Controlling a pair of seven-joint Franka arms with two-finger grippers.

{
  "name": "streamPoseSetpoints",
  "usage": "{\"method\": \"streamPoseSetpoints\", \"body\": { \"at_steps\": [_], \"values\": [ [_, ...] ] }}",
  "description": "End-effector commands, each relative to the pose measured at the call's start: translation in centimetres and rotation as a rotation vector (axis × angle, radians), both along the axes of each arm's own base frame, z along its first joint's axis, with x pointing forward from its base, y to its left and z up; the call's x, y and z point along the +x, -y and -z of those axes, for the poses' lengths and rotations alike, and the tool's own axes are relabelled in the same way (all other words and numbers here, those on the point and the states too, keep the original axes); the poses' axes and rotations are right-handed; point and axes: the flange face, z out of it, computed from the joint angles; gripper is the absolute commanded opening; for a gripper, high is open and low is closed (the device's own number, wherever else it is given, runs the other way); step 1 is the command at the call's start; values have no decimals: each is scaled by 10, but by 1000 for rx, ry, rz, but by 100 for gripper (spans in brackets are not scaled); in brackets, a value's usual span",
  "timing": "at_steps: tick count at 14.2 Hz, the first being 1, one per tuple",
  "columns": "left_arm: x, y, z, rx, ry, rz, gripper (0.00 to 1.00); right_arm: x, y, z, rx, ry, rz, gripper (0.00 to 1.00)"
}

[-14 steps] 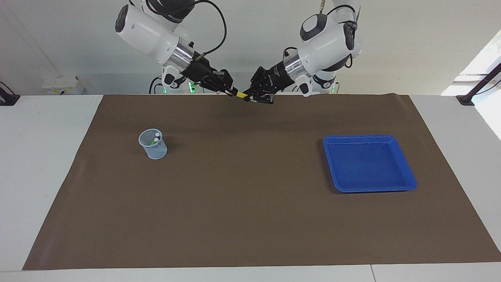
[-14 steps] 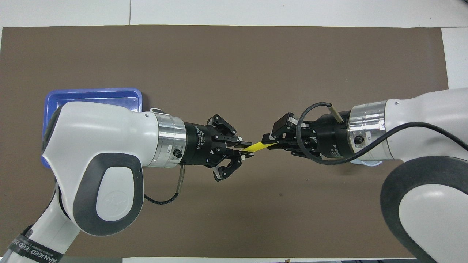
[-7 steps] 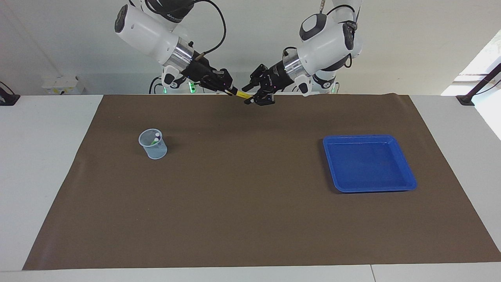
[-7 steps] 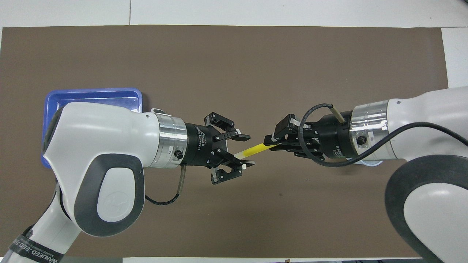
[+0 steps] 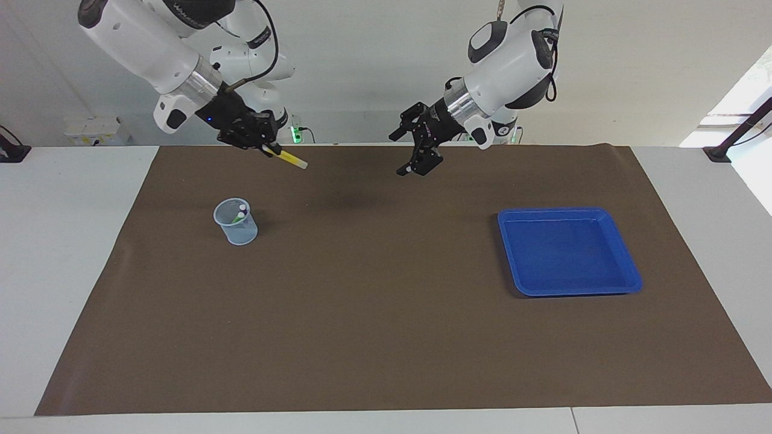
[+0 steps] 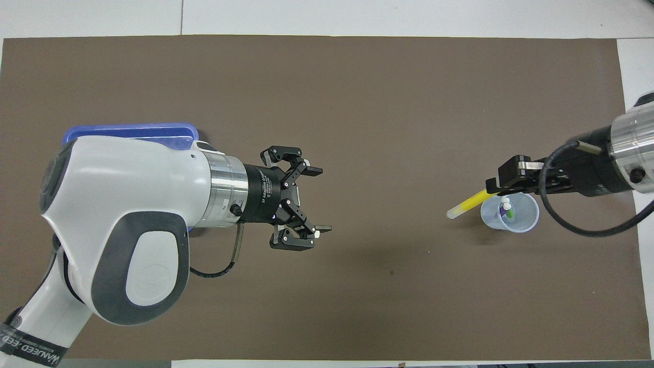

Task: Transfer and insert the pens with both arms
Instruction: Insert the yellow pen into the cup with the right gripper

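Note:
Next, I release the yellow pen from my right gripper inside the clear plastic cup (image 6: 522,205), beside the purple pen and the green pen.
My right gripper (image 5: 263,145) is shut on the yellow pen (image 5: 288,158) and holds it slanted in the air. In the overhead view the right gripper (image 6: 498,184) and the yellow pen (image 6: 465,205) are over the rim of a clear plastic cup (image 6: 521,222). The cup (image 5: 236,223) stands on the mat toward the right arm's end. It holds the purple pen (image 6: 506,206) and the green pen (image 6: 509,214), pale caps up. My left gripper (image 5: 404,152) is open and empty over the middle of the mat; the overhead view shows it too (image 6: 323,200).
A blue tray (image 5: 567,250) lies on the brown mat (image 5: 374,313) toward the left arm's end, with nothing in it. In the overhead view the left arm covers most of the tray (image 6: 127,130).
The left gripper opened, let go of the yellow pen and drew back. The right arm carried the pen from mid-table to over the cup.

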Motion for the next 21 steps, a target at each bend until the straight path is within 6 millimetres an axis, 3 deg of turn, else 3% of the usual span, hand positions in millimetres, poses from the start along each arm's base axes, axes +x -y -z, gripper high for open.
{"method": "streamPoseSetpoints", "body": {
  "at_steps": [1,3,5,7,10,16,21],
  "values": [
    [5,-11,-11,3,37,-21,100,11,22,1,-63,73,-74,0],
    [10,-16,-13,0,42,-36,100,21,68,16,-50,86,-53,0],
    [13,-20,-14,-1,43,-45,100,32,127,47,31,75,-19,0],
    [13,-19,-13,0,46,-42,100,39,161,76,72,74,-32,0],
    [16,-22,-15,-2,66,-55,100,29,163,97,106,49,-4,0],
    [41,-70,-11,9,59,-131,100,1,155,136,81,41,19,0],
    [44,-103,-2,134,224,165,100,-5,166,148,84,40,-7,0]
  ]
}}
